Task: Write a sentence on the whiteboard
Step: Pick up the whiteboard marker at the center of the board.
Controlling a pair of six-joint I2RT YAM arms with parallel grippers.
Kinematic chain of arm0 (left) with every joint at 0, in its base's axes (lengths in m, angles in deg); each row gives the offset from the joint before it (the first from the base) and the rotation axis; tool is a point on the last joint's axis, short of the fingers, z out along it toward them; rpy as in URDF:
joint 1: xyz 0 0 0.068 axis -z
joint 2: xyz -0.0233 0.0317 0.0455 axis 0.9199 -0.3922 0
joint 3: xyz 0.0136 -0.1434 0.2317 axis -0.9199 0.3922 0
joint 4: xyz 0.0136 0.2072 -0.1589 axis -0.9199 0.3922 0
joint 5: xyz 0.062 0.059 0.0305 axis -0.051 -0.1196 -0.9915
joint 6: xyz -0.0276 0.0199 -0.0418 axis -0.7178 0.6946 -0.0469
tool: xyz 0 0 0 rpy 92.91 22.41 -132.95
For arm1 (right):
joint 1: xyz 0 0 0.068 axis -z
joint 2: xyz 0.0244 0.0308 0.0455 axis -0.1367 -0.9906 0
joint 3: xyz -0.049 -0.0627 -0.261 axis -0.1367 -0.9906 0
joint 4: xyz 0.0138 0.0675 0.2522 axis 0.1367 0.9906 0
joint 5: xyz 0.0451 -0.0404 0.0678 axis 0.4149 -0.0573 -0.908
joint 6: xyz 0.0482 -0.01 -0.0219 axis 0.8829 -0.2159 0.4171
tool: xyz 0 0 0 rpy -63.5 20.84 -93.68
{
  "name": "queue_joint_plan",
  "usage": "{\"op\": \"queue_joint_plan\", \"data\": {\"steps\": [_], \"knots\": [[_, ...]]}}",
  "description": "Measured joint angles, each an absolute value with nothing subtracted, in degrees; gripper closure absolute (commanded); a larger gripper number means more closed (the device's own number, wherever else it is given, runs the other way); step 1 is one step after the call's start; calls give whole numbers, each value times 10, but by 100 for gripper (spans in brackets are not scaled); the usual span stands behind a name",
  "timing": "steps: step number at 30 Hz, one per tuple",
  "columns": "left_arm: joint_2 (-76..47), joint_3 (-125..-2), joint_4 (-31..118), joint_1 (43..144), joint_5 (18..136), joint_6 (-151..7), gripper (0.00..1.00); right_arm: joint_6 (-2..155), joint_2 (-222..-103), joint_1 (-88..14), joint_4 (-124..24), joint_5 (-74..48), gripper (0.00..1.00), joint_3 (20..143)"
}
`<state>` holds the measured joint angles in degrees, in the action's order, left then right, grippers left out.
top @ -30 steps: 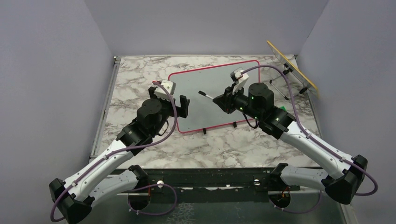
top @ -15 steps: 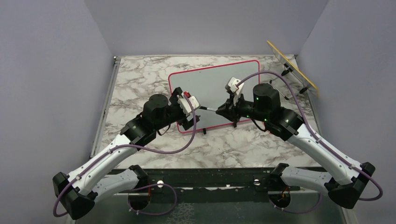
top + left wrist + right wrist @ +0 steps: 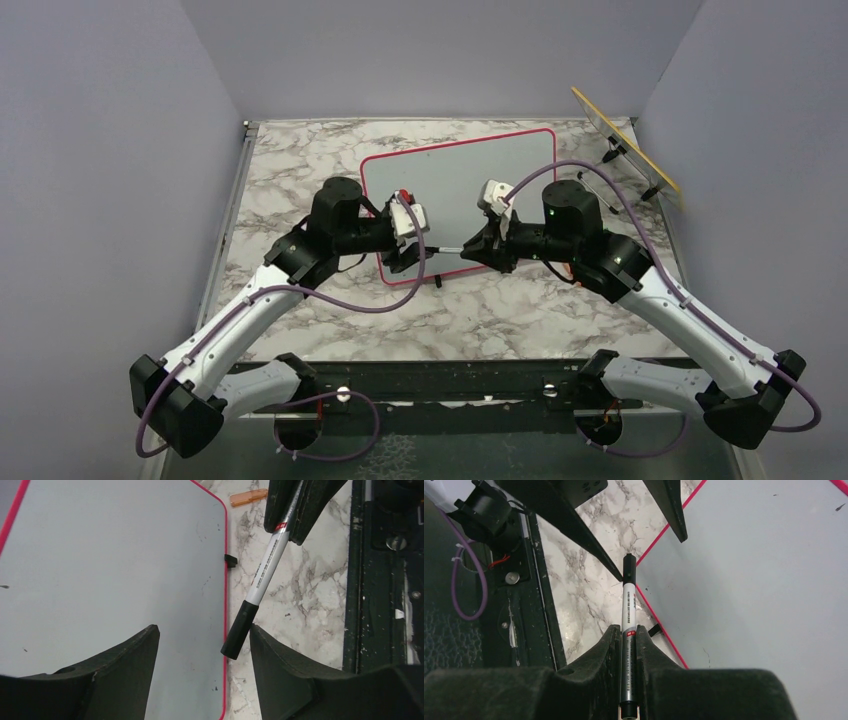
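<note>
I will hold the marker with my left gripper, as its cap slants between that gripper's open fingers, while my right gripper opens and takes the marker's body (image 3: pixel 628 655) again.
The whiteboard (image 3: pixel 450 180) with its thin pink-red frame lies flat on the marble table. Its face (image 3: pixel 100 555) bears only a few dark specks, and no sentence is in view. My right gripper (image 3: pixel 478 250) is shut on the barrel of a grey marker (image 3: pixel 628 595), which points left over the board's near edge. The marker's black cap (image 3: pixel 240 630) sits between the open jaws of my left gripper (image 3: pixel 202 630), close against the right-hand finger (image 3: pixel 280 665). In the right wrist view the left gripper's fingers (image 3: pixel 594 540) flank the cap.
A yellow-edged panel on a wire stand (image 3: pixel 625 140) stands at the back right. A small orange piece (image 3: pixel 248 497) lies on the marble near the board. A black foot (image 3: pixel 230 560) sticks out of the board's frame. The dark base rail (image 3: pixel 450 380) runs along the table's near edge.
My left gripper has swung right and reached the marker's cap, its jaws narrowing. The right gripper has carried the marker toward the board's near edge.
</note>
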<state>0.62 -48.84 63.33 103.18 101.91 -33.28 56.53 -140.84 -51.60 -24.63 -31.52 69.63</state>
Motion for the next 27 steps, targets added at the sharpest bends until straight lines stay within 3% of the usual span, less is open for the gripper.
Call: {"op": "queue_joint_plan", "data": {"steps": [9, 17, 22, 23, 25, 27], "knots": [[-2, -489, 655, 987, 1150, -333, 42, 560, -1413, -516, -245, -342, 99, 696], [-52, -491, 667, 987, 1214, -347, 54, 559, -1436, -516, -244, -360, 99, 697], [-48, -491, 683, 985, 1220, -341, 70, 559, -1436, -516, -243, -363, 99, 697], [-44, -491, 686, 985, 1221, -339, 76, 559, -1437, -516, -243, -363, 99, 698], [-38, -491, 688, 985, 1223, -334, 100, 559, -1437, -516, -243, -365, 99, 698], [-35, -491, 693, 985, 1230, -329, 100, 558, -1439, -516, -242, -367, 99, 702]]}}
